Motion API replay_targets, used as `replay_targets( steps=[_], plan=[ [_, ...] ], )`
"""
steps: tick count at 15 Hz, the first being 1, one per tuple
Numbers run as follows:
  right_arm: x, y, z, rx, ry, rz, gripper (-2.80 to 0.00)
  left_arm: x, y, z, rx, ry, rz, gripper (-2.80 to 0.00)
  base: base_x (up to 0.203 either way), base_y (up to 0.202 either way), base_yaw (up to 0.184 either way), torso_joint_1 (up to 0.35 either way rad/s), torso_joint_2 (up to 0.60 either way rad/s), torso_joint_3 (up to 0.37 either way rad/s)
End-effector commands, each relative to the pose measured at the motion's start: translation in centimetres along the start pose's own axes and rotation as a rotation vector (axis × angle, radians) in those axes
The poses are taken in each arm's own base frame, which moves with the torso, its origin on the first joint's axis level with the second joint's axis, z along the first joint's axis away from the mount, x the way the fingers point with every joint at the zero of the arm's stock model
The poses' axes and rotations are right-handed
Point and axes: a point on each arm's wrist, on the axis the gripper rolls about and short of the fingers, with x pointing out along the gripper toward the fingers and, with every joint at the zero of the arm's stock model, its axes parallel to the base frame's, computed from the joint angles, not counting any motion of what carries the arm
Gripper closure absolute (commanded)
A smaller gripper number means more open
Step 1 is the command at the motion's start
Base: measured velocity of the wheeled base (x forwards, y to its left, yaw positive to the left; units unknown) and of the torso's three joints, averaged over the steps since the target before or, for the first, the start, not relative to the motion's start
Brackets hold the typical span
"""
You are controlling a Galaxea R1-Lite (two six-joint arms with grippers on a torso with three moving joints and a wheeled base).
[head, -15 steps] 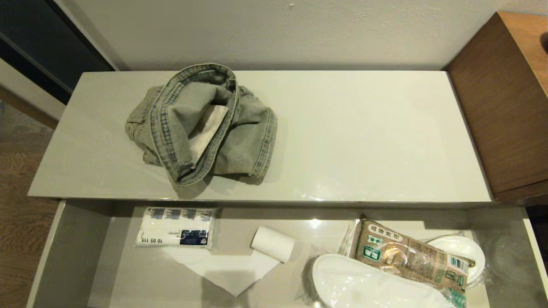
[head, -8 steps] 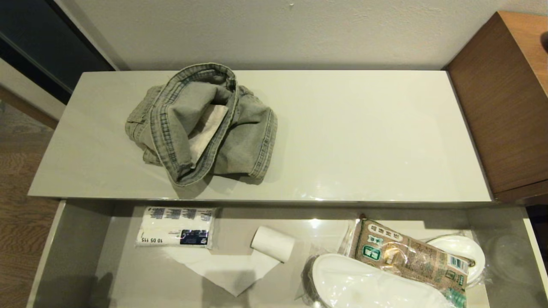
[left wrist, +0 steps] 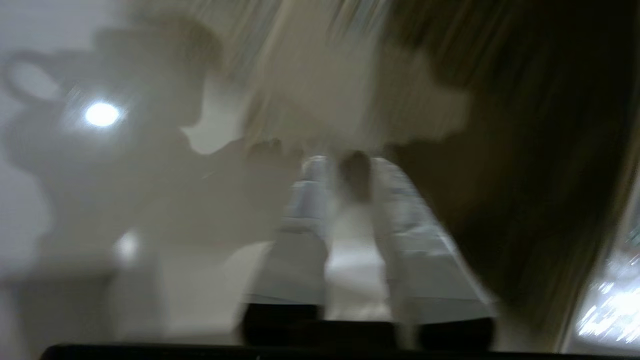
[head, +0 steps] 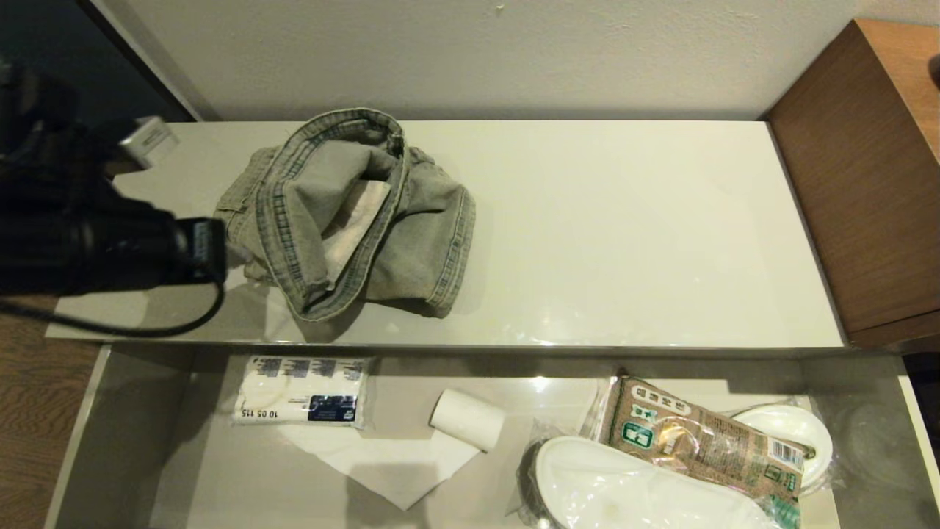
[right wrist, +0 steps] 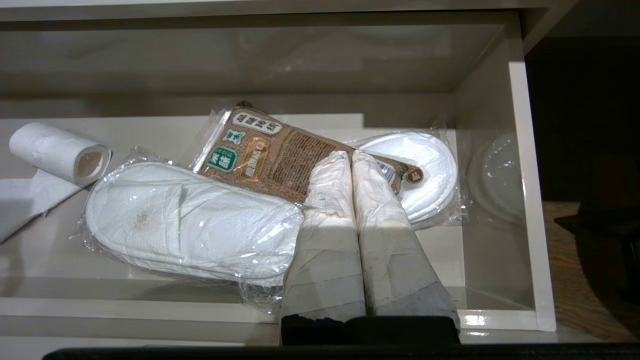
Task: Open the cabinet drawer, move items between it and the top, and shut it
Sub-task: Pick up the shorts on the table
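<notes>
I will back away, open wide and grab the garment by its waistband (head: 324,306), because my left gripper's almost closed fingers are empty at the garment's edge.
The grey-green denim garment (head: 352,213) lies bunched on the left half of the glossy beige top (head: 624,220). Below it the cabinet drawer (head: 117,426) stands pulled out. White slippers in clear wrap (head: 624,485) lie in its right part, one (right wrist: 185,220) near the front and the other (right wrist: 425,165) further right. My left gripper (head: 236,253) hovers over the top just beside the garment's left edge. The left wrist view shows it (left wrist: 352,167) slightly open and empty. My right gripper (right wrist: 350,155) hangs shut over the drawer's right side, holding nothing.
A brown printed packet (head: 698,441) lies across the slippers. A white paper roll (head: 468,419) with a loose sheet and a white wrapped pack (head: 301,400) sit in the drawer's left half. A brown wood-grain desk (head: 866,169) borders the top on the right.
My left arm has swung into the head view from the left and now reaches the garment's left edge. The garment and the drawer's contents have not moved.
</notes>
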Motion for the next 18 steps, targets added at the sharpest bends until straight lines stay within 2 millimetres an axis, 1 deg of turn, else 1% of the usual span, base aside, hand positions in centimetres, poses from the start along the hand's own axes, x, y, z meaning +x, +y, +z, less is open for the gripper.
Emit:
replay_targets(
  steps=[1, 2, 3, 4, 6, 7, 8, 9, 11, 12, 13, 14, 16, 18],
  plan=[
    [-0.2, 0.0, -0.1, 0.0, -0.019, 0.0, 0.0, 7.2, -1.6, 1.2, -0.013, 0.083, -0.028, -2.8, 0.0, 0.0, 0.0, 0.0, 0.0, 0.0],
    [-0.2, 0.0, -0.1, 0.0, -0.019, 0.0, 0.0, 7.5, -2.4, 2.2, -0.026, 0.054, -0.043, -2.8, 0.0, 0.0, 0.0, 0.0, 0.0, 0.0],
    [-0.2, 0.0, -0.1, 0.0, -0.021, 0.0, 0.0, 7.4, -2.9, 2.9, -0.034, 0.03, -0.051, -2.8, 0.0, 0.0, 0.0, 0.0, 0.0, 0.0],
    [-0.2, 0.0, -0.1, 0.0, -0.021, 0.0, 0.0, 7.1, -3.1, 3.2, -0.038, 0.018, -0.052, -2.8, 0.0, 0.0, 0.0, 0.0, 0.0, 0.0],
    [-0.2, 0.0, -0.1, 0.0, -0.021, 0.0, 0.0, 6.7, -3.1, 3.1, -0.037, 0.014, -0.036, -2.8, 0.0, 0.0, 0.0, 0.0, 0.0, 0.0],
    [-0.2, 0.0, -0.1, 0.0, -0.019, 0.001, 0.0, 5.1, -3.0, 3.3, -0.036, -0.014, -0.019, -2.8, 0.0, 0.0, 0.0, 0.0, 0.0, 0.0],
    [-0.2, 0.0, -0.1, 0.0, -0.019, 0.0, 0.0, 3.1, -2.9, 3.4, -0.036, -0.049, -0.007, -2.8, 0.0, 0.0, 0.0, 0.0, 0.0, 0.0],
    [-0.2, 0.0, -0.1, 0.0, -0.019, 0.0, 0.0, 2.1, -2.8, 3.1, -0.035, -0.058, 0.011, -2.8, 0.0, 0.0, 0.0, 0.0, 0.0, 0.0],
    [-0.2, 0.0, -0.1, -0.003, -0.019, 0.0, 0.0, 2.0, -2.7, 3.0, -0.034, -0.057, 0.019, -2.8, 0.0, 0.0, 0.0, 0.0, 0.0, 0.0],
    [-0.2, 0.0, -0.1, -0.003, -0.019, 0.0, 0.0, 1.1, -2.6, 3.1, -0.033, -0.063, 0.02, -2.8, 0.0, 0.0, 0.0, 0.0, 0.0, 0.0],
    [-0.2, 0.0, -0.1, -0.003, -0.019, 0.0, 0.0, -0.7, -2.5, 3.3, -0.034, -0.09, 0.018, -2.8, 0.0, 0.0, 0.0, 0.0, 0.0, 0.0],
    [-0.2, 0.0, -0.1, -0.001, -0.019, 0.0, 0.0, -1.7, -2.4, 3.3, -0.034, -0.102, 0.02, -2.8, 0.0, 0.0, 0.0, 0.0, 0.0, 0.0],
    [-0.2, 0.0, -0.1, -0.001, -0.019, 0.0, 0.0, -3.1, -2.2, 3.3, -0.042, -0.121, 0.02, -2.8, 0.0, 0.0, 0.0, 0.0, 0.0, 0.0],
    [-0.2, 0.0, -0.1, -0.003, -0.019, 0.0, 0.0, -4.3, -2.0, 2.5, -0.046, -0.12, 0.021, -2.8, 0.0, 0.0, 0.0, 0.0, 0.0, 0.0]
  ],
)
